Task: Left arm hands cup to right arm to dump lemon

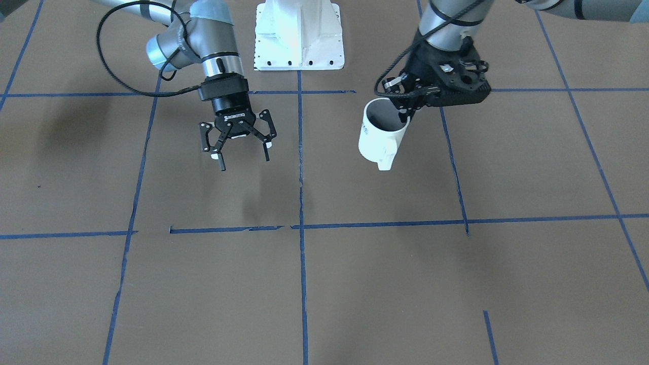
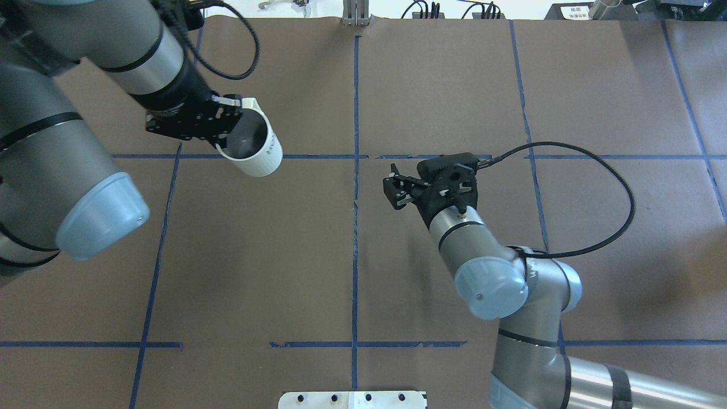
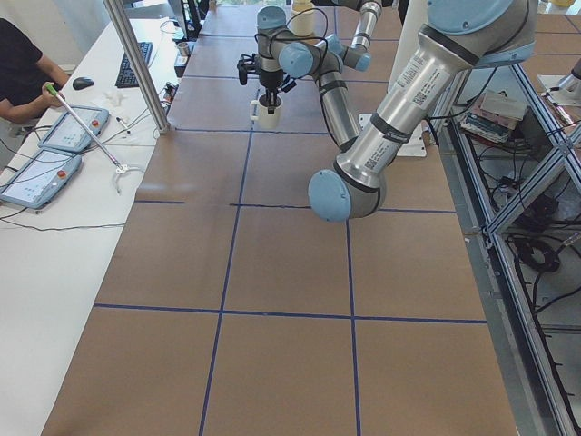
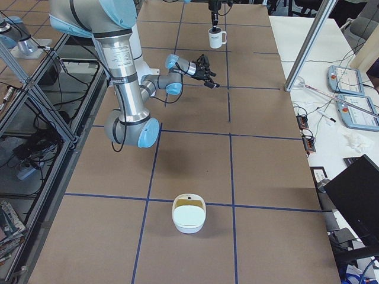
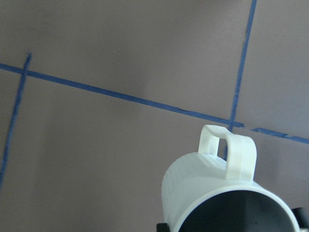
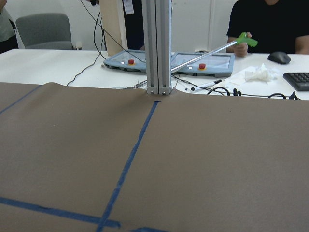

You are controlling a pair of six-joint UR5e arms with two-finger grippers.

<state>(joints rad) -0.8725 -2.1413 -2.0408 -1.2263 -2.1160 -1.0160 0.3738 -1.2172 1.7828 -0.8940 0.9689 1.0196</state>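
Note:
Next, I set the white cup, now hanging mouth up, down with my left gripper in the blue-taped box [image 1: 528, 163] next to the one beneath it.
The white cup [image 1: 381, 133] hangs from my left gripper [image 1: 405, 112], which is shut on its rim, one finger inside and one outside. The cup's mouth faces up and its loop handle [image 5: 228, 155] points away from the gripper. It also shows in the overhead view [image 2: 257, 149] and the left wrist view [image 5: 212, 193]. Its inside looks dark grey; the lemon is hidden. My right gripper [image 1: 244, 161] is open and empty, apart from the cup across the middle blue line, and it also shows in the overhead view [image 2: 394, 192].
The brown table is marked with blue tape lines [image 1: 301, 203]. The white robot base [image 1: 299, 35] stands at the table's robot side. A white bowl [image 4: 189, 214] sits at the table's end on my right. An aluminium post [image 6: 159, 46] and operators' desks lie beyond the far edge.

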